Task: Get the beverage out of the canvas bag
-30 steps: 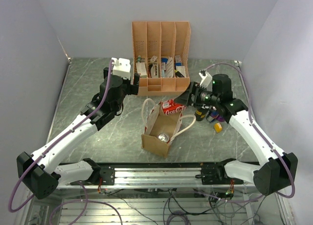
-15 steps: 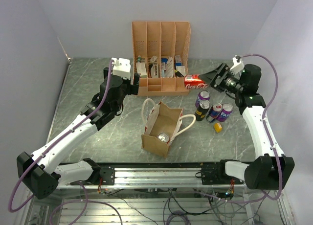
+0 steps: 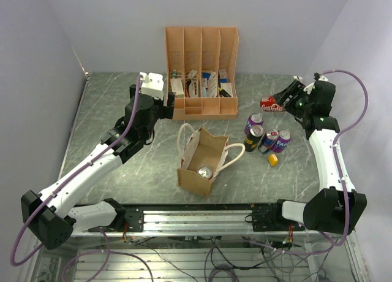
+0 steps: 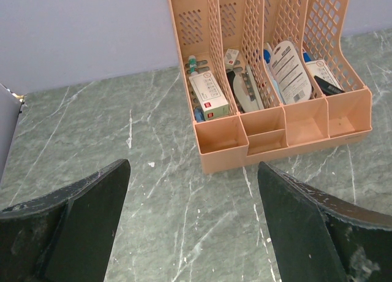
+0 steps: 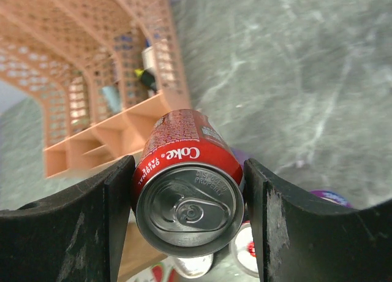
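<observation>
The robot will put the red Coke can down with its right gripper between the purple cans, close behind the black can (image 3: 266, 131) (image 5: 275, 181).
The tan canvas bag (image 3: 203, 161) with cream rope handles stands open at the table's middle front, with one silver-topped can (image 3: 204, 172) inside. My right gripper (image 3: 275, 102) is shut on a red Coke can (image 3: 270, 103), held in the air at the back right, above the table; in the right wrist view the can (image 5: 187, 193) sits lying between both fingers (image 5: 73, 227). My left gripper (image 4: 193, 190) is open and empty, over bare table in front of the organizer, left of the bag.
An orange-pink slotted file organizer (image 3: 201, 73) stands at the back centre. Four cans (image 3: 264, 133) stand upright right of the bag, with a small yellow object (image 3: 273, 160) near them. Grey walls close in the sides and back.
My right gripper carried the Coke can from just above the bag up and to the back right. The left arm has not moved.
</observation>
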Robot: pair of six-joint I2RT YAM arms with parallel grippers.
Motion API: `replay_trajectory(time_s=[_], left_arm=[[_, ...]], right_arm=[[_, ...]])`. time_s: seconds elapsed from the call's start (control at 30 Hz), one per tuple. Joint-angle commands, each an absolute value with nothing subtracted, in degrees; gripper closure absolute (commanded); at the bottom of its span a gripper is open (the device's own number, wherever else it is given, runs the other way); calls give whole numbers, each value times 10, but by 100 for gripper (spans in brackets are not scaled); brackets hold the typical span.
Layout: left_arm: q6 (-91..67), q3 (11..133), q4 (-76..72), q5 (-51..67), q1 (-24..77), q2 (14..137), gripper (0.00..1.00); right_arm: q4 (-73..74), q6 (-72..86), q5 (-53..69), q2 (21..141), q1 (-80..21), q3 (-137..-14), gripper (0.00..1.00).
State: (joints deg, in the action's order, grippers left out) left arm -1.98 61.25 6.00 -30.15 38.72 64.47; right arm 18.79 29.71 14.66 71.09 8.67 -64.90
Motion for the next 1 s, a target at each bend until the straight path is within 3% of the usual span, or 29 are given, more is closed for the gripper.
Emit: replay_trajectory(time_s=[0.0,0.53,0.97], left_arm=[[-27,634,53,-293,391,644,5],[-25,634,53,-295,390,650,5],[-26,635,54,-292,390,655,4]], right_arm=[[162,250,30,714,91,-674,100],[200,186,-27,796,81,-672,100],[249,169,-103,842,15,-685,100]])
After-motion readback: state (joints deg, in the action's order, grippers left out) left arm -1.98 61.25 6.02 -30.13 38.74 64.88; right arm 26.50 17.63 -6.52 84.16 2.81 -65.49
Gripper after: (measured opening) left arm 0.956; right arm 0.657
